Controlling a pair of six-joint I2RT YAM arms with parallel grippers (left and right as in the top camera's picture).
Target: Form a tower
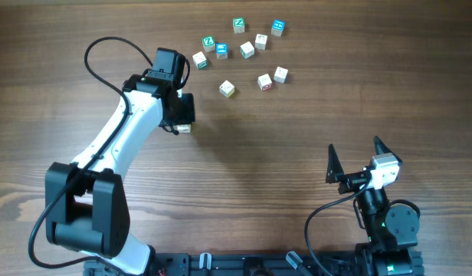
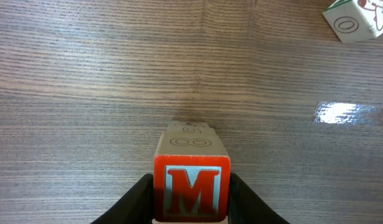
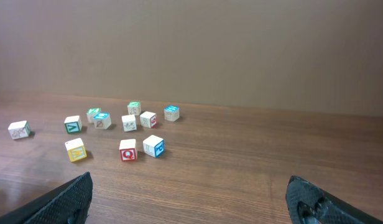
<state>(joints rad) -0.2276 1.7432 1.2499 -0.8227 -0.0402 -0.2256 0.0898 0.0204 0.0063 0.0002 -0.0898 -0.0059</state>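
Observation:
My left gripper's fingers pinch the cube only beside its red M side. Next, I open them, go lower and grip further down the cube's sides point(image 2: 191, 144).
My left gripper point(image 2: 190, 179) is shut on a pale wooden cube with a red M face point(image 2: 191, 196), one black finger pressed against each side. From overhead, the left gripper point(image 1: 182, 119) hangs over the table left of centre, and only a corner of the cube point(image 1: 184, 128) shows under it. A second pale printed face sits just beyond the held cube; I cannot tell whether it is a cube beneath. No tower shows apart from that. My right gripper point(image 1: 355, 157) stands open and empty at the front right, and its wrist view shows the right gripper point(image 3: 191, 199) wide apart.
Several loose cubes point(image 1: 247, 47) with green, blue and red faces lie scattered at the far middle of the table, also seen as loose cubes point(image 3: 126, 124). A yellowish cube point(image 1: 227, 89) lies nearest the left gripper. One white cube point(image 2: 356, 22) sits at the upper right of the left wrist view.

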